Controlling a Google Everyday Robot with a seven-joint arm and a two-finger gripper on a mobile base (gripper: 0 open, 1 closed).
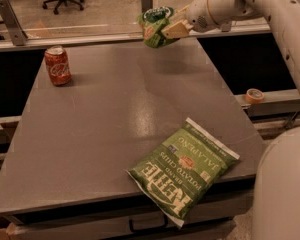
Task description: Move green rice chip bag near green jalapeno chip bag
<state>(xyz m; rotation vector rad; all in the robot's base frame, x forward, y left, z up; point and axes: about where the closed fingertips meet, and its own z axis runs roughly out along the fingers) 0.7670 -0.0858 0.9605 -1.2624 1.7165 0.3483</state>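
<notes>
Next, I need to carry the green rice chip bag back over the table (162, 86) and lower it just behind the green jalapeno chip bag; it's too early to open my gripper.
The green rice chip bag (154, 25) is small and puffy with a dark oval logo. It hangs in the air above the far edge of the grey table (115, 114). My gripper (169, 28) is shut on its right side and holds it up; my white arm reaches in from the upper right. The green jalapeno chip bag (184, 170) is large and flat with white lettering. It lies at the table's front right corner, far from the held bag.
A red soda can (57, 65) stands upright at the table's far left. A roll of tape (254, 95) lies on a ledge to the right of the table. My white base (282, 189) fills the lower right. A glass partition runs behind the table.
</notes>
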